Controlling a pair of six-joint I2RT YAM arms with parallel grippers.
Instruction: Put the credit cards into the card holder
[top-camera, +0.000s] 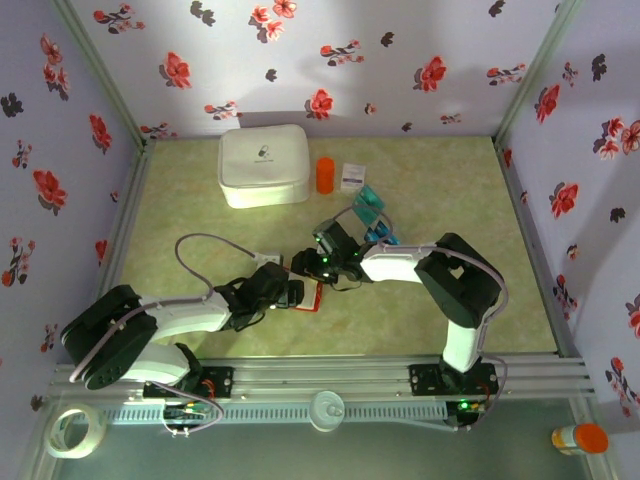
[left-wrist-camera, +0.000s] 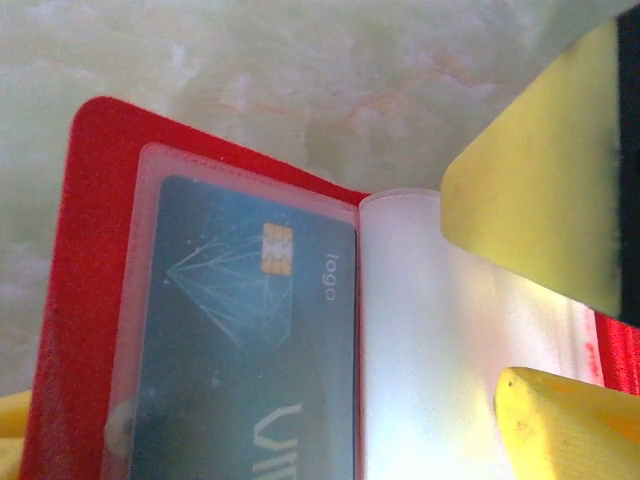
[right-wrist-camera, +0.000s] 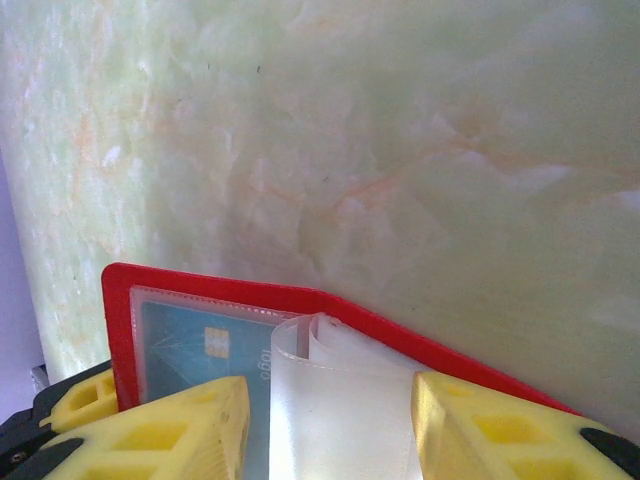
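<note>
The clear sleeve page curls up by the spine between my right gripper's fingers, so next I back away and pinch closer to the page's outer edge (left-wrist-camera: 594, 338).
The card holder (top-camera: 312, 299) lies open on the table between both grippers, a red wallet (left-wrist-camera: 90, 300) with clear sleeve pages (right-wrist-camera: 340, 400). A blue credit card (left-wrist-camera: 240, 340) sits inside its left sleeve, also in the right wrist view (right-wrist-camera: 195, 345). Two objects, teal (top-camera: 368, 205) and blue (top-camera: 381, 236), lie loose behind the right gripper. My left gripper (left-wrist-camera: 320, 400) hovers close over the open wallet, jaws wide apart and empty. My right gripper (right-wrist-camera: 330, 400) stands half open at the wallet's edge, the curled sleeve pages rising between its yellow fingers (right-wrist-camera: 170, 425).
A large white rounded case (top-camera: 263, 166) stands at the back, with an orange cylinder (top-camera: 325, 173) and a small white printed box (top-camera: 351, 175) to its right. One yellow finger (left-wrist-camera: 540, 190) of the right gripper presses near the wallet's right page.
</note>
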